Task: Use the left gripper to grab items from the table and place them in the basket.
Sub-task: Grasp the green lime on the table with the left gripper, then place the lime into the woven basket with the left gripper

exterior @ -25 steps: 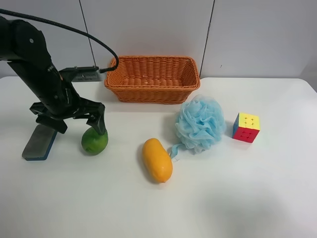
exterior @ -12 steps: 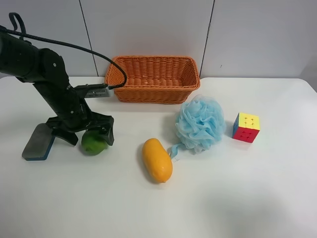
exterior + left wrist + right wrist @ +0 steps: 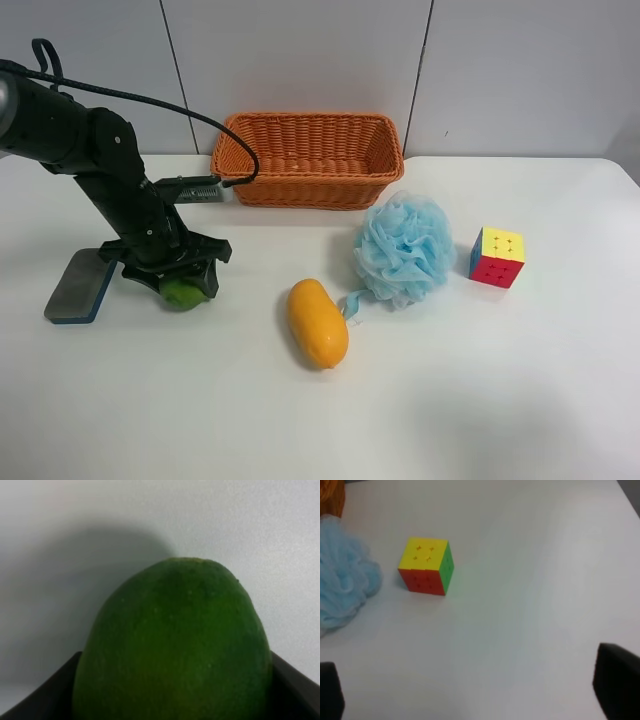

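Observation:
My left gripper should release the green lime inside the wicker basket's front part (image 3: 279, 159), toward the board eraser's side. The lime is still on the white table.
My left gripper (image 3: 172, 278), a black claw on the arm at the exterior high view's left, is down over the green lime (image 3: 185, 292) on the white table (image 3: 450, 400), its fingers pressed on both sides of the fruit. The lime fills the left wrist view (image 3: 172, 645) between the two black fingers. The wicker basket (image 3: 308, 190) stands behind, at the back middle, with nothing showing inside. The orange mango (image 3: 317, 322), light-blue pouf (image 3: 404, 248) and puzzle cube (image 3: 497, 257) lie to the right. My right gripper (image 3: 470, 700) is open and empty above the table near the cube (image 3: 426, 566).
A grey-and-blue board eraser (image 3: 76, 287) lies just left of the lime, close to the left gripper. The arm's black cable arches over toward the basket's left end. The pouf also shows at the edge of the right wrist view (image 3: 342, 580).
The left gripper has come down over the lime and its fingers have drawn in against it. The other items have not moved.

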`<action>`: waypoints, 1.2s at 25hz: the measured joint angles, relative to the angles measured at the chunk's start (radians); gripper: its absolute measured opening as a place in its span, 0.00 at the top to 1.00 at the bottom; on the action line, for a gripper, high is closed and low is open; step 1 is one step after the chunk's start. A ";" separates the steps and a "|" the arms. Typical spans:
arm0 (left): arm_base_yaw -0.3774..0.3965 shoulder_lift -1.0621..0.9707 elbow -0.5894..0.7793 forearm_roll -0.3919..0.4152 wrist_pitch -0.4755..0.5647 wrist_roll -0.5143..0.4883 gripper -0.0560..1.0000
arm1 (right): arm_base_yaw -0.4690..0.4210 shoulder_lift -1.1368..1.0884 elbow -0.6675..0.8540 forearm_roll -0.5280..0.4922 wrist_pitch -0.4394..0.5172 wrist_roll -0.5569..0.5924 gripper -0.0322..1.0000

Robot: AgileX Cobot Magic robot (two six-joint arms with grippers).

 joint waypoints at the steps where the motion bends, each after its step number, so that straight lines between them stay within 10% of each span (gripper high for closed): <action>1: 0.000 0.000 0.000 0.000 0.001 0.000 0.37 | 0.000 0.000 0.000 0.000 0.000 0.000 0.01; 16: 0.000 -0.094 -0.378 0.052 0.441 -0.001 0.37 | 0.000 0.000 0.000 0.000 0.000 0.000 0.01; 30: 0.000 0.164 -0.945 0.046 0.399 -0.007 0.37 | 0.000 0.000 0.000 0.000 0.000 0.000 0.01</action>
